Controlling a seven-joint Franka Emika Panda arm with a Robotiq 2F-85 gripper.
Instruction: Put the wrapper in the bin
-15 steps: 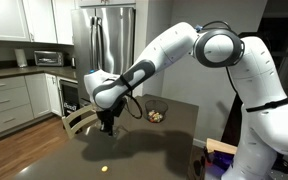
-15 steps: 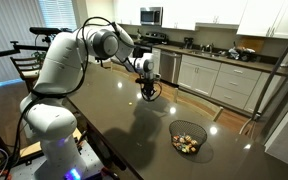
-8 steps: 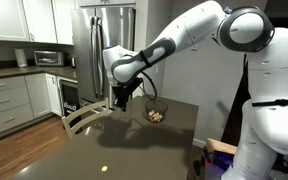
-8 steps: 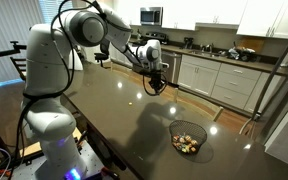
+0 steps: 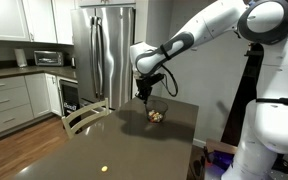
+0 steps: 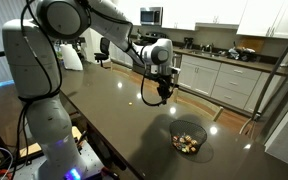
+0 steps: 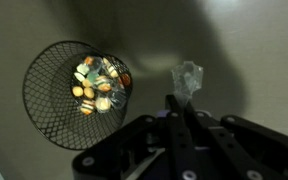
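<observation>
My gripper is going to let go of the wrapper on top of the coloured bits inside the dark wire-mesh bin [image 5: 154, 115] [image 7: 115, 94]. The wrapper is still held beside the bin.
My gripper [image 7: 180, 108] is shut on the wrapper [image 7: 187, 77], a small crumpled whitish shiny scrap that sticks out past the fingertips. The bin [image 7: 42, 112] is a small round dark wire-mesh basket with yellowish and coloured bits inside, and it lies to the left of the wrapper in the wrist view. In both exterior views the gripper [image 5: 144, 97] [image 6: 164, 97] hangs above the dark table, beside the bin [image 5: 156, 115] [image 6: 189, 137] and higher than it. The wrapper is too small to make out there.
The dark glossy table [image 6: 104, 125] spans the scene. A small yellow speck [image 5: 107, 168] lies on it near the front. A wooden chair [image 5: 82, 117] stands at the table's edge. A fridge [image 5: 102, 50] and kitchen counters [image 6: 219, 70] stand behind.
The arm has lifted from low over the table's middle and swung across toward the bin, with the gripper shut the whole time.
</observation>
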